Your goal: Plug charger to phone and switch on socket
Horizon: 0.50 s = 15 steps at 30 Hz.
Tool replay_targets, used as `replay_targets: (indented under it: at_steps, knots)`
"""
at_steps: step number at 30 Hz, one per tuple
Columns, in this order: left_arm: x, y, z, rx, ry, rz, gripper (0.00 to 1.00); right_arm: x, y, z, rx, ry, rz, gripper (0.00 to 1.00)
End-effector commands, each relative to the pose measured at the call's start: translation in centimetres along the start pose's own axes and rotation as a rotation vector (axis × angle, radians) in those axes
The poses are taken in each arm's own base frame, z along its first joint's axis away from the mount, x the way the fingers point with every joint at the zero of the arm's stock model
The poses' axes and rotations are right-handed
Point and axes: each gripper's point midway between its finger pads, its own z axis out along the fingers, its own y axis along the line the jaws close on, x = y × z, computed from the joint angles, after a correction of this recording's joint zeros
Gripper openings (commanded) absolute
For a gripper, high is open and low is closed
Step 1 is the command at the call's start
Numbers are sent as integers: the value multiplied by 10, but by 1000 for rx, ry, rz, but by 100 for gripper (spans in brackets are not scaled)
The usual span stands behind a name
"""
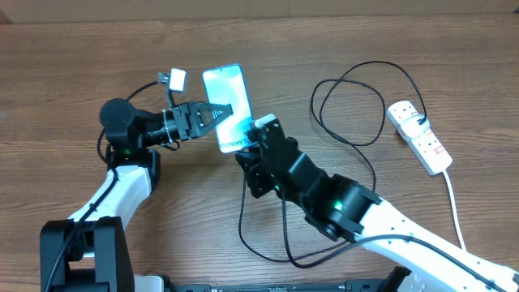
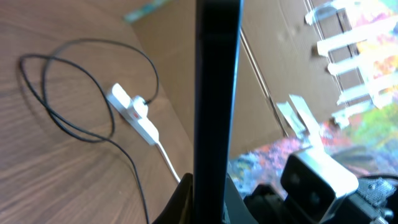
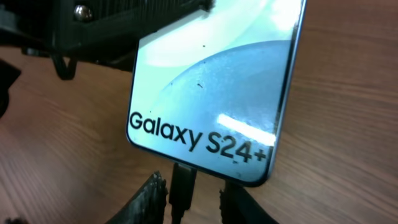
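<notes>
The robot's left gripper should release the phone flat on the bare table (image 1: 253,161) under the fingers of the right gripper.
The phone (image 1: 223,93) is held off the table, screen up, by my left gripper (image 1: 217,113), which is shut across its thickness at one side. In the left wrist view the phone (image 2: 217,93) is a dark edge-on bar between my left gripper's fingers (image 2: 217,208). The right wrist view shows its "Galaxy S24+" screen (image 3: 211,93). The charger's connector tip (image 3: 182,183) sits against the phone's bottom edge, apparently in the port. My right gripper (image 3: 193,200) is open around it, with gaps on both sides, and sits at the phone's lower end (image 1: 253,146). The black cable (image 1: 349,81) loops to the socket (image 1: 418,136).
The socket's thick white cord (image 1: 454,203) runs to the front right. The socket (image 2: 134,112) and cable loops (image 2: 81,124) also show in the left wrist view. A cardboard wall (image 1: 259,8) borders the table's far edge. More black cable (image 1: 268,243) lies under my right arm.
</notes>
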Motion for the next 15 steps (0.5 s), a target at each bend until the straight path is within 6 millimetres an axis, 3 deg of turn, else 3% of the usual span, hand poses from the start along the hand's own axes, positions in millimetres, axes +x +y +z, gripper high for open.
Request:
replay_targets:
  at_steps: [1, 3, 7, 12, 15]
  knots:
    - [15, -5, 3, 32, 71, 28, 4, -27, 13, -32, -67, -73, 44, 48]
    - [12, -4, 4, 22, 49, 26, 4, -28, 25, -49, -140, -74, 43, 65]
    - [5, 2, 12, -5, -5, -18, 5, -35, 36, -91, -233, -112, 40, 85]
    - [4, 9, 46, -51, -80, -86, 4, -31, 28, -145, -254, -157, 41, 100]
    - [7, 12, 71, -86, -118, -103, 4, -20, 20, -170, -253, -157, 41, 100]
